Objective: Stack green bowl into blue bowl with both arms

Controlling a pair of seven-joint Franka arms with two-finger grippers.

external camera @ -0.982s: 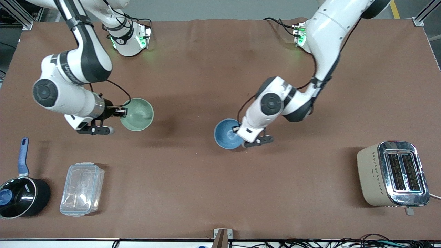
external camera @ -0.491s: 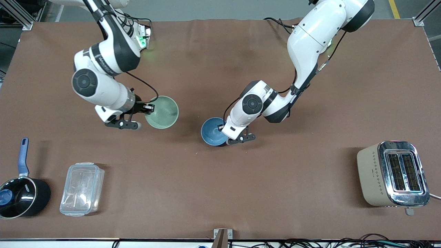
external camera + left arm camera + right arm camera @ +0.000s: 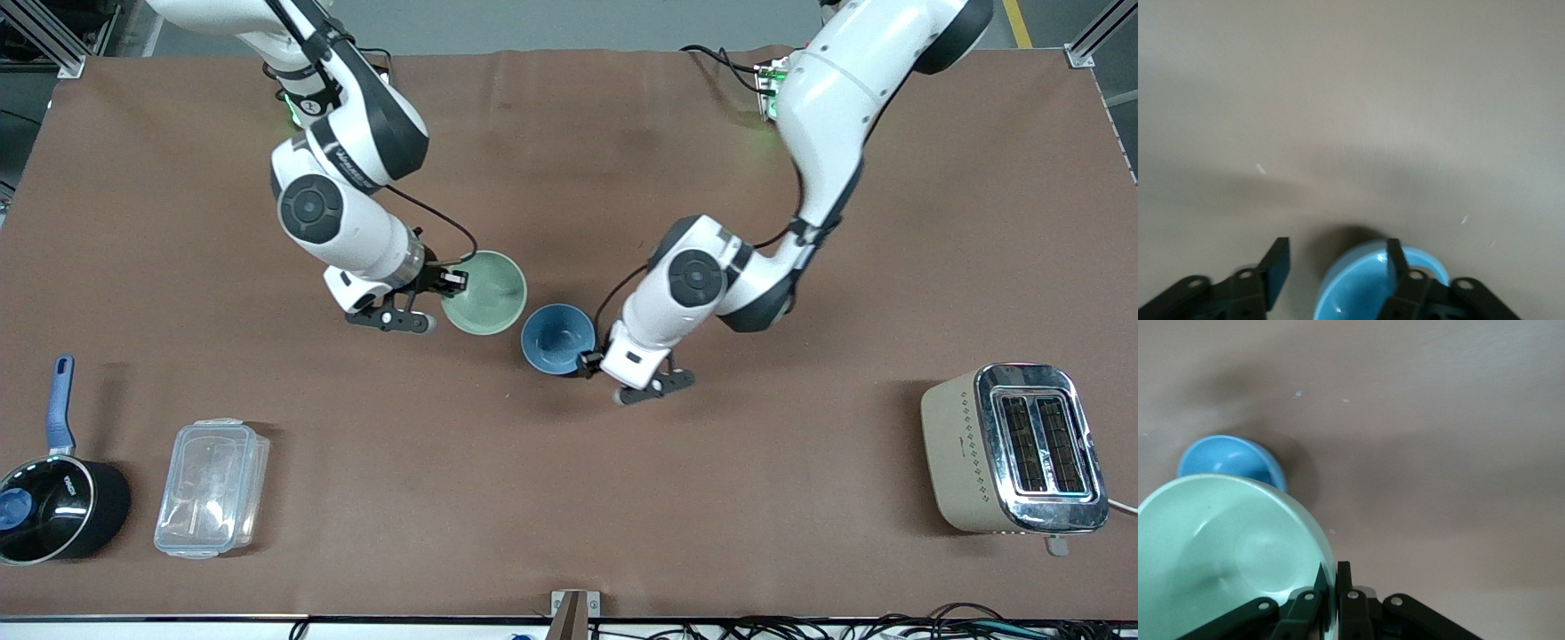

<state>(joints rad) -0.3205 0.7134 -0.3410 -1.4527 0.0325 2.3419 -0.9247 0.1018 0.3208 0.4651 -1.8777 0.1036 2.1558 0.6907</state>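
The green bowl, now hanging tilted well above the table, will be released by my right gripper inside the hollow of the blue bowl point(image 3: 557, 338) point(image 3: 1233, 461) that stands on the brown table.
The pale green bowl point(image 3: 484, 280) hangs tilted well above the brown table, clamped at its rim by my right gripper point(image 3: 453, 283). In the right wrist view the fingers pinch the green bowl's point(image 3: 1225, 547) wall at my right gripper point(image 3: 1331, 570). The blue bowl point(image 3: 557, 338) stands on the table close beside it, toward the left arm's end; it also shows in the right wrist view point(image 3: 1225, 457). My left gripper point(image 3: 589, 361) is at the blue bowl's rim. In the left wrist view my left gripper point(image 3: 1335, 257) is open, one finger over the blue bowl point(image 3: 1358, 293), the other outside it.
A beige toaster point(image 3: 1013, 449) stands near the front camera at the left arm's end. A clear plastic box point(image 3: 212, 487) and a black pot with a blue handle point(image 3: 53, 498) stand near the front camera at the right arm's end.
My right arm has carried the green bowl from the right arm's end to beside the blue bowl. The blue bowl shifted slightly toward the middle; my left gripper drew back along its rim.
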